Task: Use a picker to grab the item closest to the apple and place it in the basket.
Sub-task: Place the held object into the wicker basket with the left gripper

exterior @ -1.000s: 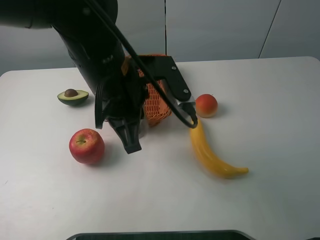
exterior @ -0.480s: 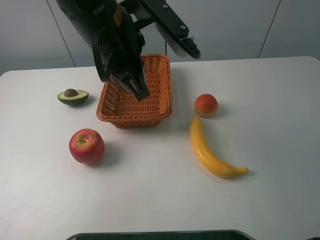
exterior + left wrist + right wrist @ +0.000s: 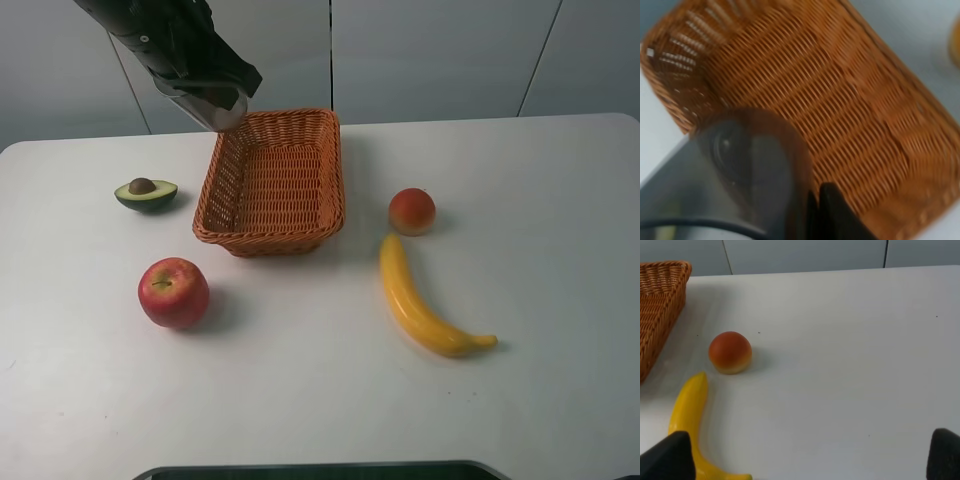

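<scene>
My left gripper has the item. It will let go of it on the basket's bottom [image 3: 260, 183] [image 3: 795, 145], near the basket's side that faces the avocado.
A red apple [image 3: 173, 292] lies front left on the white table. A halved avocado [image 3: 146, 192] with its pit sits behind it, near the left wall of the orange wicker basket [image 3: 268, 238], which holds nothing. My left gripper [image 3: 215, 100] hangs high over the basket's far left corner. In the blurred left wrist view the basket [image 3: 840, 100] shows past a clear cup held in the gripper, and the dark jaw tips can be made out at the bottom. My right gripper [image 3: 805, 460] is open, with dark fingertips [image 3: 665, 457] far apart and nothing between them.
A peach [image 3: 412, 210] lies right of the basket, with a yellow banana [image 3: 425, 300] in front of it. The right wrist view shows both, peach [image 3: 730, 352] and banana [image 3: 687, 415], plus a basket corner [image 3: 660, 295]. A dark edge [image 3: 320, 468] borders the table's front.
My left arm has risen from low between apple and basket and swung up and back to the upper left. The whole basket now shows. No fruit has moved.
</scene>
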Controlling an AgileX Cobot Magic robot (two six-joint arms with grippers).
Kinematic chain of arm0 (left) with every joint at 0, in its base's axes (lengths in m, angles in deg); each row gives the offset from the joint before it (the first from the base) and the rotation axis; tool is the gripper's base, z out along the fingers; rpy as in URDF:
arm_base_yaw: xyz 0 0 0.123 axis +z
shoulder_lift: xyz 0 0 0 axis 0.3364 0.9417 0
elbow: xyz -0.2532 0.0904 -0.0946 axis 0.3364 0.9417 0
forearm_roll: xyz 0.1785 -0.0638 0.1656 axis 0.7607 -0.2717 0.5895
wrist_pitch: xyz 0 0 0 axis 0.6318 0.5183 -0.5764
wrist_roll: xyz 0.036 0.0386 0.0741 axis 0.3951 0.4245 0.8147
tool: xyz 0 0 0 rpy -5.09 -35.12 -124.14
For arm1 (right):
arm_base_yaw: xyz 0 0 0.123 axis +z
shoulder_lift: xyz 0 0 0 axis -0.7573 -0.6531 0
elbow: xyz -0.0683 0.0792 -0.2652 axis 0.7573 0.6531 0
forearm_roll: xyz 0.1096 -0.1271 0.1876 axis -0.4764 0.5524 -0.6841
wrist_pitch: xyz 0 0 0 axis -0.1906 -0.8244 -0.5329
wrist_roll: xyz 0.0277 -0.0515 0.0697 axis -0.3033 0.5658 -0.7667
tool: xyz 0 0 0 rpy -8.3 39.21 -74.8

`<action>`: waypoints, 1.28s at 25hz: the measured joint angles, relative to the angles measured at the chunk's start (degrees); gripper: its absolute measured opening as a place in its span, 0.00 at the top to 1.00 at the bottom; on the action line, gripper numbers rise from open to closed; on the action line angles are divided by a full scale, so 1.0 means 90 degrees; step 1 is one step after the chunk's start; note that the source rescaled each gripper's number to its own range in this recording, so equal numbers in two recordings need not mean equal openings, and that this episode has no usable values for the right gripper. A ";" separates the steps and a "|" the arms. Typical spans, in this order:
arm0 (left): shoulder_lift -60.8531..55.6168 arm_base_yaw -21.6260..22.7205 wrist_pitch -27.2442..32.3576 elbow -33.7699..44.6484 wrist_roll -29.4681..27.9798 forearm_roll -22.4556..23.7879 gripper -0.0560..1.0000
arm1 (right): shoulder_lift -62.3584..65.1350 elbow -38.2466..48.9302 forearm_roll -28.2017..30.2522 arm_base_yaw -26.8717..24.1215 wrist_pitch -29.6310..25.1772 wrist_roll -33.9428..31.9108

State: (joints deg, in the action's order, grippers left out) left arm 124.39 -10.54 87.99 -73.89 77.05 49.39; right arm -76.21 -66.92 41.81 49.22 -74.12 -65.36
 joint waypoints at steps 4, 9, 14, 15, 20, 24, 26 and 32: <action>0.0116 0.0053 -0.0305 -0.0016 -0.0156 -0.0126 0.95 | 0.0000 0.0000 0.0000 0.0000 0.0000 0.0000; 0.0702 0.0053 -0.0468 -0.0040 -0.0215 -0.0311 0.95 | 0.0000 0.0000 0.0000 0.0000 0.0000 0.0000; 0.1324 0.0053 -0.0868 -0.0040 -0.0226 -0.0429 0.95 | 0.0000 0.0000 0.0000 0.0000 0.0000 0.0000; 0.1440 0.0053 -0.0959 -0.0040 -0.0226 -0.0429 0.95 | 0.0000 0.0000 0.0000 0.0000 0.0000 0.0000; 0.1823 0.0053 -0.1166 -0.0040 -0.0226 -0.0429 0.95 | 0.0000 0.0000 0.0000 0.0000 0.0000 0.0000; 0.1978 0.0053 -0.1235 -0.0040 -0.0214 -0.0429 0.95 | 0.0000 0.0000 0.0000 0.0000 0.0000 0.0000; 0.1990 0.0053 -0.1301 -0.0040 -0.0214 -0.0429 0.91 | 0.0000 0.0000 0.0000 0.0000 0.0000 0.0000; 0.1990 0.0053 -0.1475 -0.0051 -0.0214 -0.0429 0.41 | 0.0000 0.0000 0.0000 0.0000 0.0000 0.0000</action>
State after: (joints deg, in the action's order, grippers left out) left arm 142.30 -10.06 74.71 -74.35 75.13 45.52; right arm -76.21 -66.92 41.81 49.22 -74.12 -65.36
